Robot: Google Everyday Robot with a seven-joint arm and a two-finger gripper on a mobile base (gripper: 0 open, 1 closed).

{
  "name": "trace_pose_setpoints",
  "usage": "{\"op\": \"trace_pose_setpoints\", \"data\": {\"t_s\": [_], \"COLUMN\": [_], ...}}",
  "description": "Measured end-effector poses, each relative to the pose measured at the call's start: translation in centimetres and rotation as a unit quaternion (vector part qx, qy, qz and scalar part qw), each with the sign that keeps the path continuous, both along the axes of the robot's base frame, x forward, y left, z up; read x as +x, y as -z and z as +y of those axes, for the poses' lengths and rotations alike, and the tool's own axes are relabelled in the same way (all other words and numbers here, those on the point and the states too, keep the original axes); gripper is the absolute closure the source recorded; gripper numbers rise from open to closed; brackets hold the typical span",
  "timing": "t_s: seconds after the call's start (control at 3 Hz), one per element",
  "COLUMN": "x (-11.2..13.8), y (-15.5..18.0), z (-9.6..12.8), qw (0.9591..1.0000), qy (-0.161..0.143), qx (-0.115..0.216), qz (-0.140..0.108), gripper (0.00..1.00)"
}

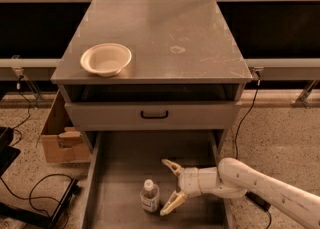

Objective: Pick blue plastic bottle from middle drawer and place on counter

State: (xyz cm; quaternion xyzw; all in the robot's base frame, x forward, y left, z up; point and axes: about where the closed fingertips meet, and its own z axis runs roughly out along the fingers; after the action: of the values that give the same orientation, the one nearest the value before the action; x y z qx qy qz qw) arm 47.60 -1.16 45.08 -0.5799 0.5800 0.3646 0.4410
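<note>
My gripper is to move to the plastic bottle and close around the bottle's middle (151, 197), under its white cap.
The plastic bottle (149, 196) stands upright on the floor of the open middle drawer (130, 158), near its front. It is clear with a white cap and a pale label. My gripper (169, 187) is open just to the right of the bottle, with one finger (171, 166) behind and one finger (171, 205) in front, apart from the bottle. The white arm reaches in from the lower right. The counter (165, 28) is the grey cabinet top above, with a pale ring stain (177, 49).
A cream round bowl (106, 59) sits on the counter's left front. A closed drawer front with a black handle (154, 115) is above the open drawer. A cardboard box (59, 135) and cables lie on the floor at left.
</note>
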Motion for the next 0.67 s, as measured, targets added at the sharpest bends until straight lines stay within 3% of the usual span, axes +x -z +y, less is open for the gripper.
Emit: {"op": "trace_pose_setpoints", "data": {"t_s": [0.33,0.67], "x": [-0.8,-2.1], "y": [0.5,-0.8], "z": [2.3,4.0], "qw": [0.9994,0.9982], "qy": [-0.021,-0.037], "qx": [-0.007,-0.009], "qz": [0.024,0.046], "gripper": [0.0,0.18]}}
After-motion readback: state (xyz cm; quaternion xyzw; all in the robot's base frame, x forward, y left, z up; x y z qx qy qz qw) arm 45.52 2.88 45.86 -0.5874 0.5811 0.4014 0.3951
